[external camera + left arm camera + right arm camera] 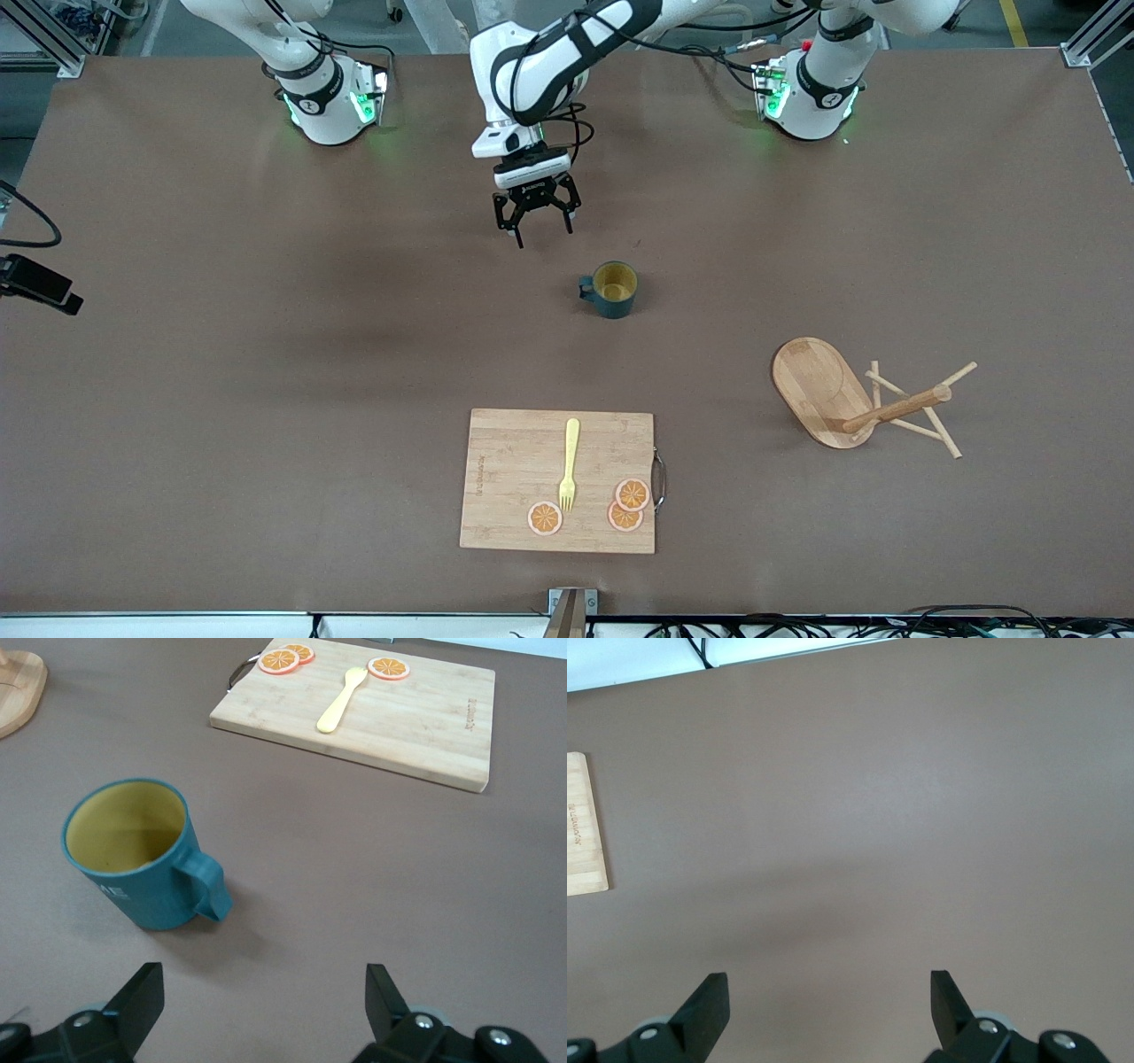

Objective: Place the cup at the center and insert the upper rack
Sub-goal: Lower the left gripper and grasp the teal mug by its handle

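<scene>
Next, my left gripper goes to the dark teal cup's handle (586, 287) (211, 888), on the side facing the right arm's end, and closes there.
The dark teal cup (613, 291) with its yellow inside stands upright mid-table, its handle toward the right arm's end. In the left wrist view the cup (133, 850) is close, off to one side of the fingers. My left gripper (542, 232) hangs open over bare table a short way from the cup, toward the robots' bases; the left gripper (263, 983) has nothing between its fingers. The bamboo upper rack (824, 385) stands upright on its base toward the left arm's end, and only its base (18, 687) shows in the left wrist view. My right gripper (830, 985) is open over bare table.
A wooden cutting board (514, 478) lies nearer the front camera than the cup, carrying a yellow fork (570, 465) and three orange slices (545, 517). The board (399, 718) also shows in the left wrist view, and its edge (585, 824) in the right wrist view.
</scene>
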Tool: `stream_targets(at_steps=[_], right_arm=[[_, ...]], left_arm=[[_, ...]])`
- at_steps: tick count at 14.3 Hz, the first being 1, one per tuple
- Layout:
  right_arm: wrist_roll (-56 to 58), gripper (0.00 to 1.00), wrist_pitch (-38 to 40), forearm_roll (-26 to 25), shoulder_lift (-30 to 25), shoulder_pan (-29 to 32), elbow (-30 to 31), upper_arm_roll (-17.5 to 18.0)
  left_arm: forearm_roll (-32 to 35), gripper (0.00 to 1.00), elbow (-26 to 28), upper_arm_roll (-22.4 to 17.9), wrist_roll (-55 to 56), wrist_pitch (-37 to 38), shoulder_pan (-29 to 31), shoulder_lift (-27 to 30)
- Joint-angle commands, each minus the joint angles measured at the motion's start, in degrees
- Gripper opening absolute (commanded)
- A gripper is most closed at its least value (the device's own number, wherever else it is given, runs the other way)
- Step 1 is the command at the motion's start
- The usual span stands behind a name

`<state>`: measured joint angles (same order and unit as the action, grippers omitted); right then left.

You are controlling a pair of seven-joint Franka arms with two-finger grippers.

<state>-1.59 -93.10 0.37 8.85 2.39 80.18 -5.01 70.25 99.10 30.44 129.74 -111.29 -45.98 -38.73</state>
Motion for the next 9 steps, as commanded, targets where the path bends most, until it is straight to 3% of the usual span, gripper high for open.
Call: stream_targets(at_steps=[1,5,9], right_arm=[[1.6,1.0,-2.1,-0.2,-3.9,3.1,5.3,2.8],[1.7,1.0,-1.5,-0.2,-5.5,2.8,6.6,2.9],[1.9,1.0,-1.7,-0.4,-9.5,1.7,12.6,2.9]], left_arm=[[5.4,1.0,0.8,-0.5,4.5,0.0,-0.7,-1.9],[13.9,1.0,2.1,-1.0,8.9,4.2,-1.4,-4.9],[20.3,1.0,2.6,-3.5,10.3,4.9,-2.4,-6.5]])
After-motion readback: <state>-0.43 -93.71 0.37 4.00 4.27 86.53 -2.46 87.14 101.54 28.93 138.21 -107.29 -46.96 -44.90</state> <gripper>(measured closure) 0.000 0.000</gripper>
